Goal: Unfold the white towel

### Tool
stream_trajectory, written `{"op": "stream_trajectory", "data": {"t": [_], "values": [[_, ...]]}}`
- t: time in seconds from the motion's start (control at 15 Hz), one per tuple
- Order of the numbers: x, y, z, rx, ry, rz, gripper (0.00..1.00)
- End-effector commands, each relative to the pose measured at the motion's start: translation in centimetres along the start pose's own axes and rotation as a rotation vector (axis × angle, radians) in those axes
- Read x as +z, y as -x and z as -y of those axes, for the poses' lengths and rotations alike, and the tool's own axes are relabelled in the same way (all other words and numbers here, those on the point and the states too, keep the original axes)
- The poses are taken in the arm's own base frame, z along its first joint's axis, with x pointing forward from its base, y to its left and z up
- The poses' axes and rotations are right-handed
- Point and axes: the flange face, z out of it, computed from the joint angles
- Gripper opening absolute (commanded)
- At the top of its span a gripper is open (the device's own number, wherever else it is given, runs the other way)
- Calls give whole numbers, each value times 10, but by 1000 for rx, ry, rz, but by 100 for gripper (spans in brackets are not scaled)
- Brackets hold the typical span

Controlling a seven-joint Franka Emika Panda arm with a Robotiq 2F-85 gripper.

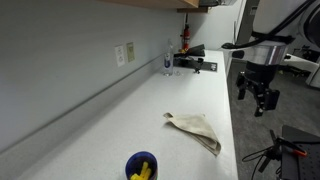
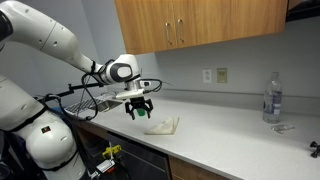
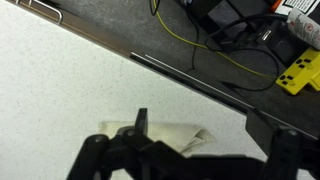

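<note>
Next, the gripper grips the end (image 1: 176,119) of the white towel nearest the wall, since lifting it starts opening the folds.
The white towel (image 1: 195,130) lies folded and rumpled on the white counter (image 1: 120,120), near its front edge. It also shows in an exterior view as a small pale heap (image 2: 162,125). In the wrist view the towel (image 3: 165,133) sits just ahead of the jaws, partly hidden by the gripper body. My gripper (image 1: 257,100) hangs in the air off the counter's edge, apart from the towel. It is open with nothing between its fingers (image 3: 141,120). From the side the gripper (image 2: 140,112) hovers above and slightly left of the towel. In the wrist view the gripper (image 3: 198,116) spans the towel's right part.
A blue cup (image 1: 141,166) with yellow items stands at the counter's near end. A clear bottle (image 1: 168,60) (image 2: 272,98) and black equipment (image 1: 195,60) stand at the far end. Wooden cabinets (image 2: 200,25) hang overhead. Cables (image 3: 230,50) lie on the floor beyond the counter edge (image 3: 180,72).
</note>
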Motion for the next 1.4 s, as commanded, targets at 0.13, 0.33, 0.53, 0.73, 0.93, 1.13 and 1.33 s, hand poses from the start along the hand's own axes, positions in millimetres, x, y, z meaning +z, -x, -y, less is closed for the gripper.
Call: {"op": "stream_trajectory", "data": {"t": [0.13,0.33,0.53,0.73,0.93,1.13,1.33], "values": [[11,-32,-16,-39,74,-76,100],[27,-57,-25,-66,94,-121,100],[43,-88,-32,-80,100,-160,100],[57,-123,-38,-92,107,-197,100],[64,-153,-42,-120,126,-223,100],[66,-178,-47,-140,172,-249,100],[65,-172,-44,-142,158,-235,100]]}}
